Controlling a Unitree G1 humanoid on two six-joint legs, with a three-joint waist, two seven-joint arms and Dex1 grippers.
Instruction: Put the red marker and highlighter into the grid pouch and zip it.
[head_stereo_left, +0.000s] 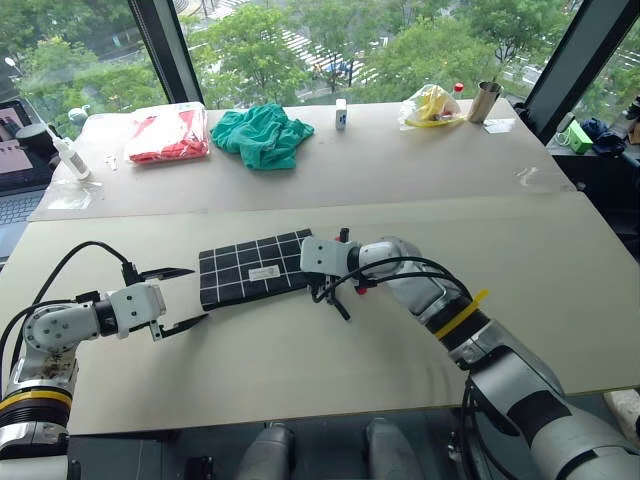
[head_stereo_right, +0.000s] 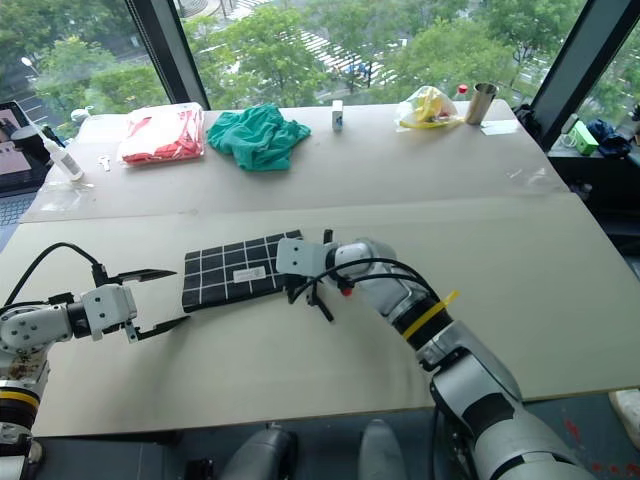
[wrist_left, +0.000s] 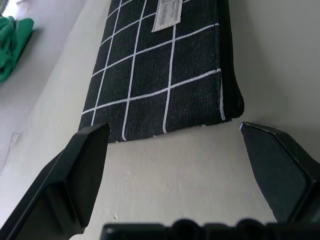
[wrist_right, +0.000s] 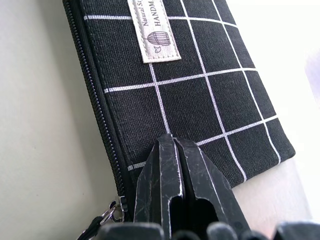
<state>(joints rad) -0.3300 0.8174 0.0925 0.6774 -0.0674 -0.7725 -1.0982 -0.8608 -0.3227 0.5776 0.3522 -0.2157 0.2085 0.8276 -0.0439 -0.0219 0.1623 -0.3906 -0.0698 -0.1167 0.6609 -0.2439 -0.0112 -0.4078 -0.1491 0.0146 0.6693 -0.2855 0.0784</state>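
The robot's right gripper rests shut on the pouch's top, so it should rise and take the zipper pull (wrist_right: 110, 214) while the left gripper holds the other end of the pouch.
The grid pouch (head_stereo_left: 252, 268), black with white lines and a small white label (wrist_right: 153, 30), lies flat in the middle of the near table. Just short of the pouch's left end, my left gripper (head_stereo_left: 194, 295) hovers open, and that end sits between its spread fingers (wrist_left: 85, 160) in the left wrist view. My right gripper (wrist_right: 169, 142) is shut, its tips resting on top of the pouch at the right end, beside the zipper edge. The zipper pull (wrist_right: 105, 219) lies at that corner. Only the ends of the red marker show from behind my right gripper, and the highlighter is out of view.
On the far table lie a red packet in clear plastic (head_stereo_left: 167, 135), a green cloth (head_stereo_left: 262, 134), a small white bottle (head_stereo_left: 341, 113), a yellow bag (head_stereo_left: 432, 105) and a metal cup (head_stereo_left: 484, 100). A laptop (head_stereo_left: 12, 165) stands at the far left.
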